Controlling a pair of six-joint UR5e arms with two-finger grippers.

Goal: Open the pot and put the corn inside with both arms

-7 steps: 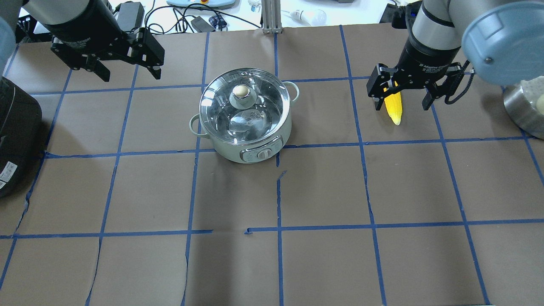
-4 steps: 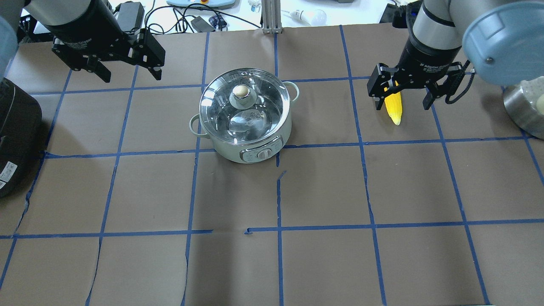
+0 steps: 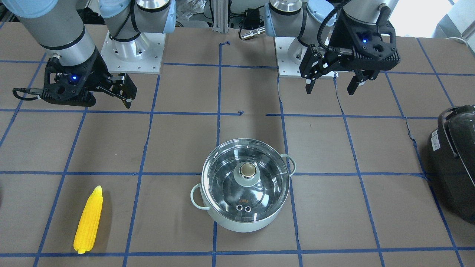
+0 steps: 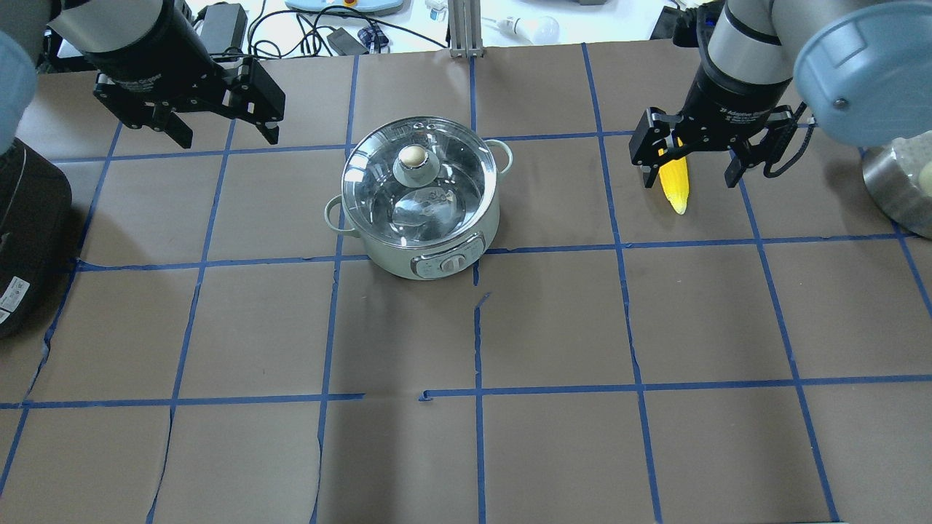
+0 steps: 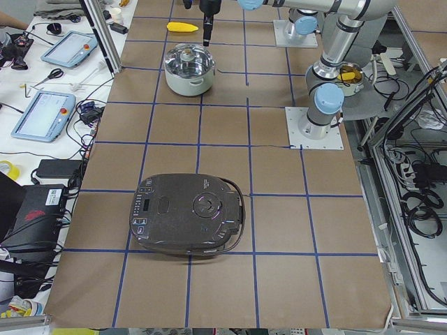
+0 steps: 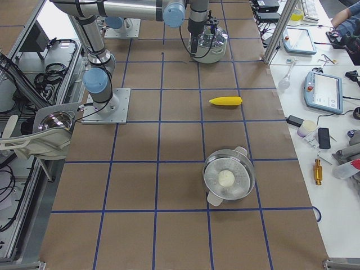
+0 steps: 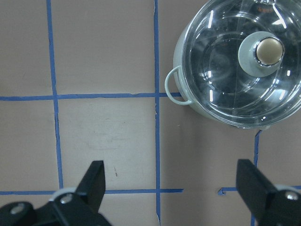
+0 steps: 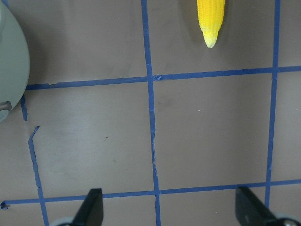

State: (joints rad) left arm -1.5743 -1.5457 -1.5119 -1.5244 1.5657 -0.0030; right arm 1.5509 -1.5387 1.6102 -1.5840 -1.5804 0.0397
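Note:
Next, my left gripper needs to go to the knob [image 3: 247,170] [image 7: 269,51] of the pot's glass lid and close there, because the lid is shut.
The pale mint-green pot [image 4: 419,218] stands mid-table with its glass lid [image 4: 378,182] shut and the knob [image 4: 413,156] on top; it also shows in the front view [image 3: 245,222] and the left wrist view [image 7: 188,70]. The yellow corn [image 4: 677,185] lies flat on the table to the pot's right; it also shows in the front view [image 3: 89,220] and the right wrist view [image 8: 210,19]. My left gripper [image 4: 227,132] hangs open and empty, high up and left of the pot. My right gripper [image 4: 689,178] is open and empty, high up and in front of the corn.
A large black appliance [image 4: 22,233] sits at the table's left edge. A steel pot with a pale ball inside [image 4: 899,193] stands at the right edge. Cables and devices [image 4: 328,33] lie beyond the far edge. Blue tape lines [image 4: 477,393] grid the brown table.
My left gripper has come down slightly. The right gripper, pot and corn have hardly moved.

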